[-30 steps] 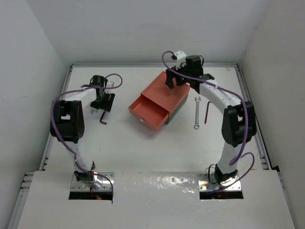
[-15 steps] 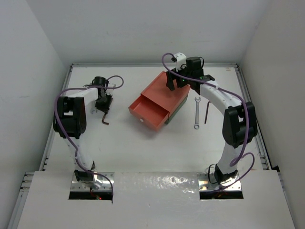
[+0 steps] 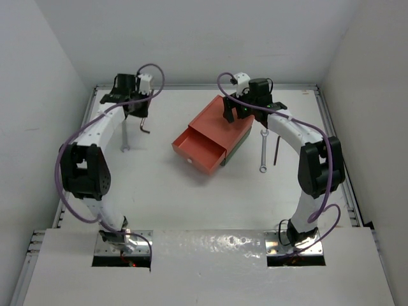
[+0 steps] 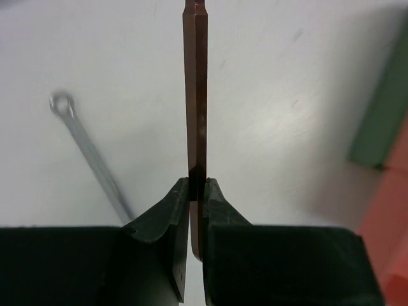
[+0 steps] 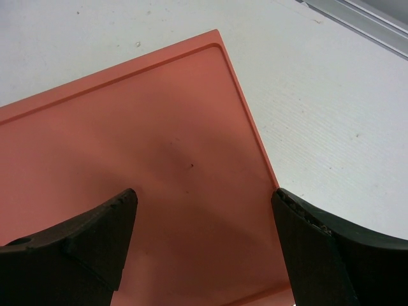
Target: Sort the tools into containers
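Note:
The thin black rod tool will go down inside the open drawer (image 3: 200, 146), close along the orange-red box's lid, from my left gripper.
My left gripper (image 3: 143, 116) is shut on a thin black rod tool (image 3: 146, 129) and holds it above the table at the back left. The left wrist view shows that rod tool (image 4: 196, 95) pinched between the jaws of the left gripper (image 4: 197, 186). A silver wrench (image 3: 125, 141) lies on the table below; it also shows in the left wrist view (image 4: 89, 153). The orange-red box (image 3: 220, 124) sits on the dark green box (image 3: 237, 150), its drawer (image 3: 201, 148) pulled out. My right gripper (image 3: 234, 115) hovers open over the orange-red box lid (image 5: 127, 140), nothing between its fingers (image 5: 102, 236).
A second silver wrench (image 3: 263, 151) and another black rod tool (image 3: 276, 151) lie right of the boxes. A white knob (image 3: 190, 160) sits on the drawer front. White walls and a metal rail (image 5: 363, 16) bound the table.
My left gripper has shut on the black rod tool and lifted it up and toward the back, uncovering the wrench beneath. The right arm has barely moved.

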You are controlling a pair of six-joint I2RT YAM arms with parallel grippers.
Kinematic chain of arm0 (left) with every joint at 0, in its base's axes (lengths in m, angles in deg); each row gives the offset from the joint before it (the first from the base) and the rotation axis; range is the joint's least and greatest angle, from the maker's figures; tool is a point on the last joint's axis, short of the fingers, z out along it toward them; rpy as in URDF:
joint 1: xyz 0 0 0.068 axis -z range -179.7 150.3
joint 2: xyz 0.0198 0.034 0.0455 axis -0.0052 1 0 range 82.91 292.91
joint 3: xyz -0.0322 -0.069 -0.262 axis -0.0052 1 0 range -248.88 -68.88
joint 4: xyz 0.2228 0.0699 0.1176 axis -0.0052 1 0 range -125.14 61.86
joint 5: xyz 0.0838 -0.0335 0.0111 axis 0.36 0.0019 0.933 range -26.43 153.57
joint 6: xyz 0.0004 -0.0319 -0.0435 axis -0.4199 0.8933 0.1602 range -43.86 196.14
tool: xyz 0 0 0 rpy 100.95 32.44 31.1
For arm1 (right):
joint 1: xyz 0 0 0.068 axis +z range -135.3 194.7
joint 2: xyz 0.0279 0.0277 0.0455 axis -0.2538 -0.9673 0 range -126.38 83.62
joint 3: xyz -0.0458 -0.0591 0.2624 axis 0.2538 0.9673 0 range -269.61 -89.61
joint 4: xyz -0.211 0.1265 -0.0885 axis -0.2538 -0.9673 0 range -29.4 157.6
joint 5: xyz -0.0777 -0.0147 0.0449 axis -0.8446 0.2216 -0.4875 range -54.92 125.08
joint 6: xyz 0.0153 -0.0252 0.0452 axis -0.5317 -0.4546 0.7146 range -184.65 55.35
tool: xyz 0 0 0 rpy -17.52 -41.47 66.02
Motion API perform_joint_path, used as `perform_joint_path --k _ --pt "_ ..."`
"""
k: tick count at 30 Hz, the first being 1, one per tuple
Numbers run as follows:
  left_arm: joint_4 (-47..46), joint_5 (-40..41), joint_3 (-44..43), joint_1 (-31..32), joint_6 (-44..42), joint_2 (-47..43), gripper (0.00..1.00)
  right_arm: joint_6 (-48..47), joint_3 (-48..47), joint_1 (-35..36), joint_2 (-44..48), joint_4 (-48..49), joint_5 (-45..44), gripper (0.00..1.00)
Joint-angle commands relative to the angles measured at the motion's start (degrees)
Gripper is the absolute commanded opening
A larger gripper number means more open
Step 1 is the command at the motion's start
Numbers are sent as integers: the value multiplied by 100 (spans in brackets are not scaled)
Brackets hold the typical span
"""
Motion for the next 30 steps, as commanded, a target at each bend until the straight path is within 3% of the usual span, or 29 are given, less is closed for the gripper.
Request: perform_joint_path --k 1,7,10,16,24,30 --pt "-591 -410 -523 679 171 -691 0 216 -136 26 22 284 -138 85" --pt "-830 -980 -672 1867 303 -729 0 278 -118 26 -4 372 -147 85" --pt "-663 -974 -743 2175 -161 -544 0 279 -57 26 22 372 -173 85" --pt "-820 -1323 -690 2281 -1470 -762 0 322 136 26 128 442 -235 85" --pt "-2111 -2484 1093 2290 -2640 -1597 0 1060 453 -150 233 1031 -253 85" --pt "-2041 -2766 1506 2317 -3202 -1571 0 1131 488 -167 251 1119 -156 85"
